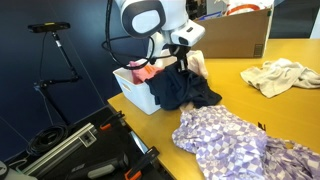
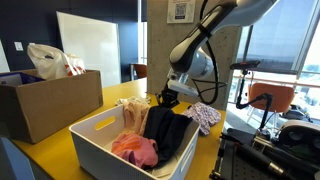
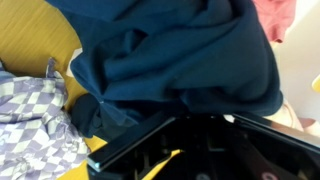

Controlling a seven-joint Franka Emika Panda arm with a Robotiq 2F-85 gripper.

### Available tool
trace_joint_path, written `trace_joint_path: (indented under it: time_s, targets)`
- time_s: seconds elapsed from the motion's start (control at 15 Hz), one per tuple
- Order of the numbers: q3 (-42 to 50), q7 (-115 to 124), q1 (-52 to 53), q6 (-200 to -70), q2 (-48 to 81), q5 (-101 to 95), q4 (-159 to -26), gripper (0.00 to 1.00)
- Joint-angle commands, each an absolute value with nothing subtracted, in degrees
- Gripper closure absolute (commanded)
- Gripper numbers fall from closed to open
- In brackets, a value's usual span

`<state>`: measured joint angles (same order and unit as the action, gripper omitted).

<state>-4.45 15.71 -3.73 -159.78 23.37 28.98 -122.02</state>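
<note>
The dark navy garment, now hanging over the white bin's rim, will be released by my gripper, and I should let it go over the far edge of the purple-and-white checked cloth (image 1: pixel 262 130).
My gripper (image 1: pixel 180 63) is shut on a dark blue garment (image 1: pixel 186 92) and holds its top just above the white bin (image 1: pixel 130 93). The garment hangs over the bin's rim, partly inside and partly out on the yellow table. In an exterior view the gripper (image 2: pixel 168 98) sits over the bin's far end (image 2: pixel 95 135), with the garment (image 2: pixel 165 132) draped below it. The wrist view is filled with the dark blue cloth (image 3: pixel 180 60); the fingers (image 3: pixel 205 120) are dark and press into its lower edge. Pink clothing (image 2: pixel 135 150) lies in the bin.
A purple-and-white checked cloth (image 1: pixel 228 138) lies on the table beside the bin, also in the wrist view (image 3: pixel 30 115). A cream cloth (image 1: pixel 282 75) lies further off. A cardboard box (image 2: pixel 45 105) holds a plastic bag (image 2: pixel 50 60). A tripod (image 1: pixel 50 30) and black cases stand off the table.
</note>
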Motion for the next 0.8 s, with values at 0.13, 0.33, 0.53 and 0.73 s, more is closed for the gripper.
trace_joint_path:
  time_s: [0.13, 0.33, 0.53, 0.73]
  targets:
    - [-5.8, 11.4, -7.0, -156.8, 11.8, 32.6, -129.8, 0.99]
    - [-4.0, 10.0, -7.1, -155.7, 4.8, 34.6, -132.3, 0.99]
    - [-1.3, 10.6, -6.5, -154.4, -1.6, 34.9, -133.3, 0.99]
    - [2.1, 14.3, -6.7, -153.6, -5.5, 31.3, -132.1, 0.99]
